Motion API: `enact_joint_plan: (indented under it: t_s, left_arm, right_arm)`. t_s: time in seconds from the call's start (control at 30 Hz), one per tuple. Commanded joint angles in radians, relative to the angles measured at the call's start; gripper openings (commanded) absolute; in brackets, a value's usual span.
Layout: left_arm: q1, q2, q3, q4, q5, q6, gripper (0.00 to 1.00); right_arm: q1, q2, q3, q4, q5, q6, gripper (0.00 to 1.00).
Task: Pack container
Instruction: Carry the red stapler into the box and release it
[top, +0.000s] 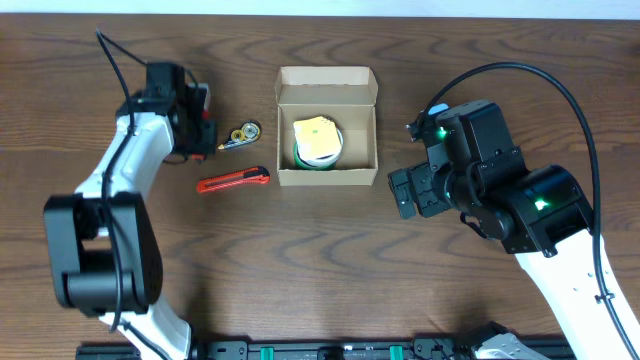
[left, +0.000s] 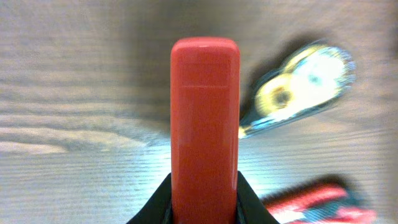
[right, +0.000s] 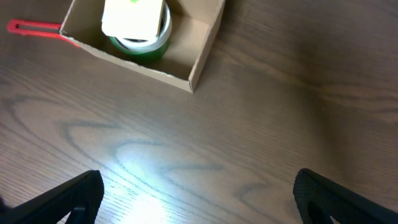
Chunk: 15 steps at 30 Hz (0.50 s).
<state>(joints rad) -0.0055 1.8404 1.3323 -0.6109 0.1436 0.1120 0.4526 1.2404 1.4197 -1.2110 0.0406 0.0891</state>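
Note:
The robot's left gripper needs to let go of the red oblong object between the yellow pad and the box's side (top: 362, 142) facing the right gripper.
The container (top: 327, 178) is an open tan cardboard box at the table's middle back, its flap lid folded back. Inside lie a green tape roll (top: 300, 155) and a yellow pad (top: 316, 137) on top of it. My left gripper (top: 205, 131) is left of the box, shut on a red oblong object (left: 204, 118) that sticks out past the jaws. My right gripper (top: 404, 190) hovers to the right of the box, open and holding nothing. The right wrist view shows the container's corner (right: 205, 53) ahead of the right gripper (right: 199, 196), with its fingers wide apart.
A clear tape dispenser with yellow spools (top: 240, 134) lies just right of the left gripper, also blurred in the left wrist view (left: 305, 81). A red box cutter (top: 232, 180) lies in front of it, near the box's left front corner.

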Motion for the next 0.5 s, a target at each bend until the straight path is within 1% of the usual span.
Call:
enact_joint_plan:
  t_s: [0.0, 0.13, 0.17, 0.23, 0.33, 0.4, 0.47]
  left_arm:
    - [-0.072, -0.097, 0.077, -0.015, 0.027, -0.169, 0.06]
    - [-0.165, -0.128, 0.090, 0.039, 0.115, -0.288, 0.06]
    - [-0.206, -0.128, 0.090, 0.068, 0.119, -0.354, 0.06]
    - [-0.267, -0.122, 0.090, 0.108, 0.119, -0.422, 0.06]
    - [-0.373, -0.112, 0.090, 0.174, 0.119, -0.470, 0.06]
    - [-0.450, -0.107, 0.090, 0.208, 0.095, -0.507, 0.06]
    - [-0.522, -0.103, 0.090, 0.224, 0.049, -0.570, 0.06]
  right_arm:
    - [-0.007, -0.010, -0.001, -0.001, 0.000, -0.016, 0.99]
    - [-0.007, -0.010, -0.001, -0.001, 0.000, -0.016, 0.99]
    - [-0.007, -0.010, -0.001, -0.001, 0.000, -0.016, 0.99]
    - [-0.007, -0.010, -0.001, -0.001, 0.000, -0.016, 0.99]
    - [-0.007, -0.010, -0.001, -0.001, 0.000, -0.016, 0.99]
    - [-0.007, -0.010, -0.001, -0.001, 0.000, -0.016, 0.99]
    - [-0.007, -0.010, -0.001, -0.001, 0.000, -0.016, 0.99]
